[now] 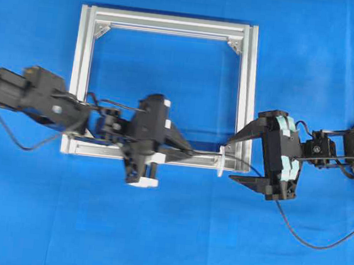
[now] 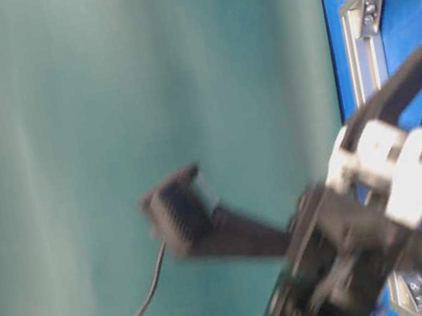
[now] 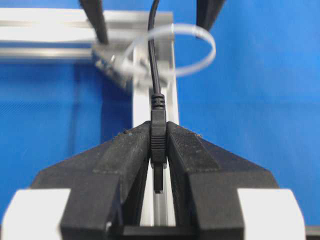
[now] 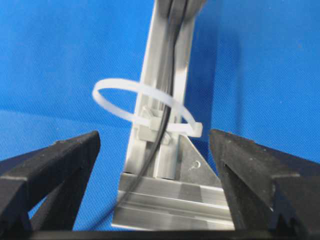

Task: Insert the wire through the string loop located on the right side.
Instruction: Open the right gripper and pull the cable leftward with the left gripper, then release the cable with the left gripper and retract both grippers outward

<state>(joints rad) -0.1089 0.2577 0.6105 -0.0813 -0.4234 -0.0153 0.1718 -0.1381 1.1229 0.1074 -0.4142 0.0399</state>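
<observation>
My left gripper is to release the wire's plug, now above the frame's bottom bar, on the bottom bar's end [image 1: 95, 140] opposite the string loop.
The wire [image 1: 208, 153] is a thin black cable, and my left gripper [image 1: 191, 152] is shut on its plug [image 3: 158, 142] above the frame's bottom bar. From the plug it runs right, passes through the white string loop [image 1: 221, 161] at the frame's bottom right corner, then trails off over the table to the right. In the left wrist view the wire [image 3: 153, 55] rises from my left gripper [image 3: 158, 131] into the string loop [image 3: 206, 42]. My right gripper [image 1: 231, 158] is open, its fingers either side of that corner. In the right wrist view my right gripper [image 4: 154, 139] holds nothing, and the wire [image 4: 167, 117] crosses inside the string loop [image 4: 115, 86].
The square silver aluminium frame [image 1: 169, 24] lies flat on the blue table, with corner brackets [image 4: 197, 162] inside its corners. Slack wire [image 1: 308, 242] curves over the table below the right arm. The table-level view is blurred and shows a frame bar [image 2: 368, 81].
</observation>
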